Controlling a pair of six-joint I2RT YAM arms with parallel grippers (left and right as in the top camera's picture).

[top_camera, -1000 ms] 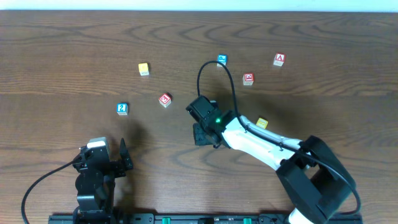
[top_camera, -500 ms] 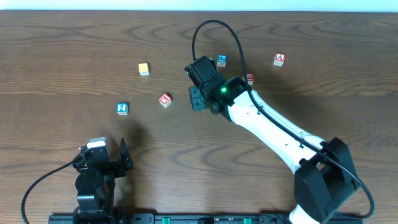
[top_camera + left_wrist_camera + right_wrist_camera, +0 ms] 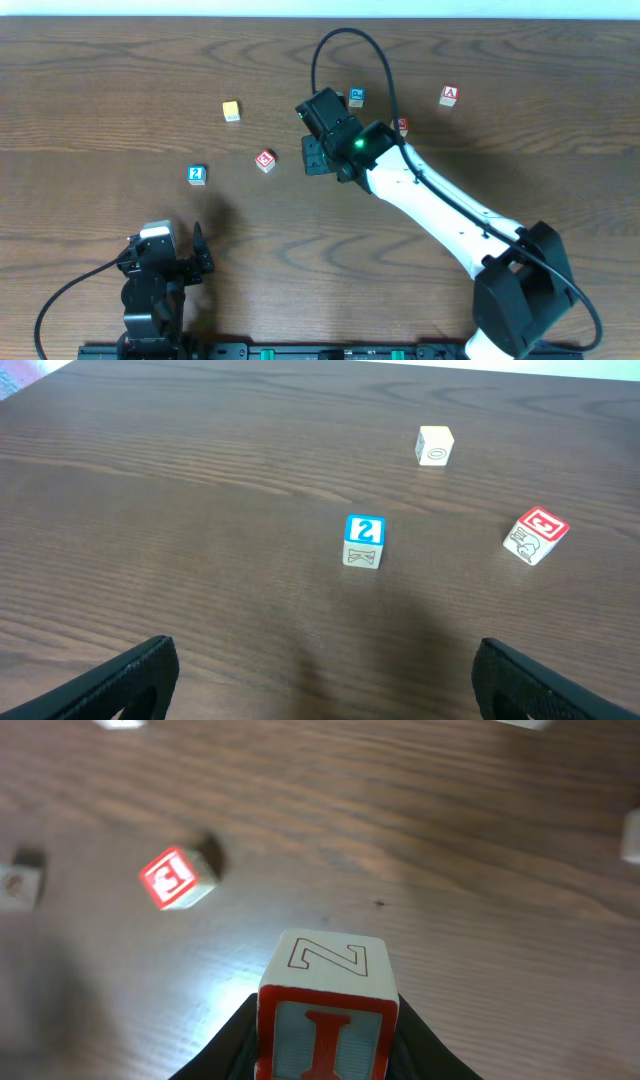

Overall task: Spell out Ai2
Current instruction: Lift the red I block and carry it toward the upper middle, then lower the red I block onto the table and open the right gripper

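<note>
Next, my right gripper sets the red-edged "I" cube down beside the tilted red-edged cube (image 3: pixel 328 163) (image 3: pixel 392 910), away from the "2" cube.
My right gripper (image 3: pixel 318 158) is shut on the red-edged "I" cube (image 3: pixel 325 1020) and holds it above the table, right of a red-edged cube with another mark (image 3: pixel 265 160). That cube also shows in the right wrist view (image 3: pixel 178 877). The overhead view does not show the "I" cube. The blue-edged "2" cube (image 3: pixel 197 175) lies at the left, ahead of my left gripper (image 3: pixel 325 685), which is open, empty and low at the near left (image 3: pixel 185 255). The cube also shows in the left wrist view (image 3: pixel 363 541). The red "A" cube (image 3: pixel 449 96) lies at the far right.
A yellowish cube (image 3: pixel 231 111) lies at the back left. A blue cube without a "2" (image 3: pixel 357 97) lies just behind the right arm. Another red-edged cube (image 3: pixel 402 126) peeks out beside the arm.
The right arm swung from mid-table toward the back with the "I" cube, then nearly stopped beside the red-edged cube. The left arm has not moved.
</note>
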